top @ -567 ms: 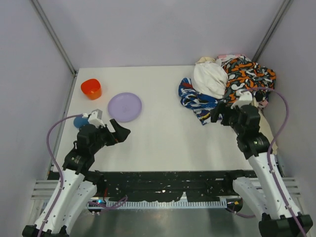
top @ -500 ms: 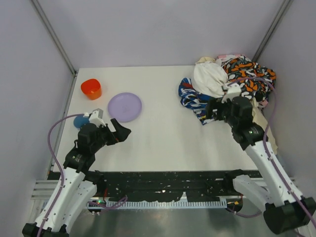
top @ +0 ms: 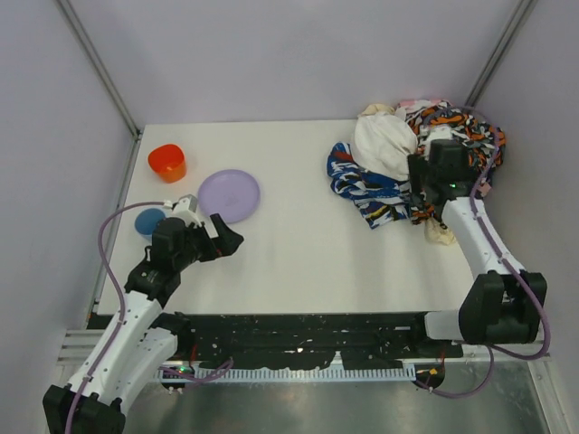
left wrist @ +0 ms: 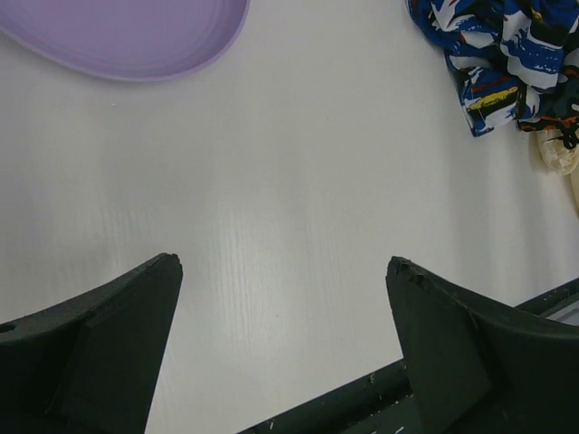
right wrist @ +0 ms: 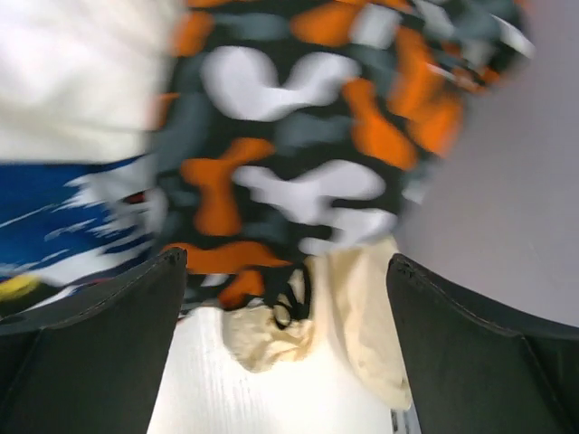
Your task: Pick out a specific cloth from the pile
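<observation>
The orange patterned cloth's near edge [top: 436, 219] [right wrist: 294, 287], where the thin black strings lie on the cream piece, is the next place for my right gripper to close.
The pile [top: 398, 154] lies at the table's back right: white, blue-white patterned [top: 362, 185], orange-black-white patterned [top: 461, 136] and cream [top: 441, 231] pieces. No solid-black cloth body shows. Only thin black strings [right wrist: 291, 303] lie on the cream piece [right wrist: 362, 334], below the orange patterned cloth [right wrist: 298, 172]. My right gripper [top: 422, 194] is open and empty, low over the pile's near edge; in its wrist view [right wrist: 288, 262] the strings sit between the jaws. My left gripper [top: 226, 240] is open and empty over bare table [left wrist: 285, 262].
A purple plate [top: 229, 195] lies left of centre and shows in the left wrist view [left wrist: 127, 36]. An orange cup [top: 166, 162] and a blue disc [top: 147, 221] sit by the left wall. The right wall stands close to the right of the pile.
My right arm has swung from the blue-white cloth's near edge toward the back and right, onto the pile's right side. My left gripper has shifted slightly.
</observation>
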`<control>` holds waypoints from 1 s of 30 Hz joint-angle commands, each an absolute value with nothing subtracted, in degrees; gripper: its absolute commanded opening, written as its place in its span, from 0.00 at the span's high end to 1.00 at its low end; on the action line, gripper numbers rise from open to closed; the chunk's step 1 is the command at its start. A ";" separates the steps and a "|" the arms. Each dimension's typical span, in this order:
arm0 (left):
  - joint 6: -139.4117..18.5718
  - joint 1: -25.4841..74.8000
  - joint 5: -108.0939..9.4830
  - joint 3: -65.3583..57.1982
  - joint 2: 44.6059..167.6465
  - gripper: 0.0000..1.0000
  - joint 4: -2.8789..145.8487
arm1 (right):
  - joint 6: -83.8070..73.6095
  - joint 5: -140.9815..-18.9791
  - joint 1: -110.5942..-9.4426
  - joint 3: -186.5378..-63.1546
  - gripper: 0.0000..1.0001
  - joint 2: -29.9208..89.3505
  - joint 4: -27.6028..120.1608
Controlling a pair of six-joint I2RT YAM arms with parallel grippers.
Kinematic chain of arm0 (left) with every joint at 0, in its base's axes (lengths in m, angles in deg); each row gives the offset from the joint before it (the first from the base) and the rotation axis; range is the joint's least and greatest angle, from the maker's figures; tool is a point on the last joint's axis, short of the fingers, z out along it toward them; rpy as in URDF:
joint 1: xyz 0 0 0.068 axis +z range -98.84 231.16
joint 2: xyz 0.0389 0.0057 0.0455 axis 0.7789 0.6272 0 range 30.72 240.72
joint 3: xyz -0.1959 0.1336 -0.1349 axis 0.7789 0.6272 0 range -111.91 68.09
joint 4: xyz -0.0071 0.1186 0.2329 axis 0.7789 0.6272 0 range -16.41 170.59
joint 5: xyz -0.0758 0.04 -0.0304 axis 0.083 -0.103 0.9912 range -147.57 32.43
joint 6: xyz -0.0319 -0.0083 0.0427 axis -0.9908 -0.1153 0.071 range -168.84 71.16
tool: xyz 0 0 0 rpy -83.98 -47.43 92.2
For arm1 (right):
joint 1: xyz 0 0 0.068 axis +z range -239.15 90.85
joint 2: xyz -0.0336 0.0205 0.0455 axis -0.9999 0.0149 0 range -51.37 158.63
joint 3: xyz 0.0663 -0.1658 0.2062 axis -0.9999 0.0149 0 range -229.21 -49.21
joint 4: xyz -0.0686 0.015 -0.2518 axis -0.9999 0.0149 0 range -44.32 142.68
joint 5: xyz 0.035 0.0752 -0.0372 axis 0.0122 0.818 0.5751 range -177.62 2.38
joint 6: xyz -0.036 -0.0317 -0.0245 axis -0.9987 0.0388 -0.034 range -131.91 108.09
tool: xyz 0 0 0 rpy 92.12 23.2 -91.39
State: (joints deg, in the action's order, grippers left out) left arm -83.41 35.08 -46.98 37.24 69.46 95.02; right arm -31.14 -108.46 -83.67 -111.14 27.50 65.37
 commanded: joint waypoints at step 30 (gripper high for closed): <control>-82.59 34.90 -45.53 37.50 69.04 0.01 90.82 | 12.71 -70.31 -111.30 -104.93 0.89 39.08 40.67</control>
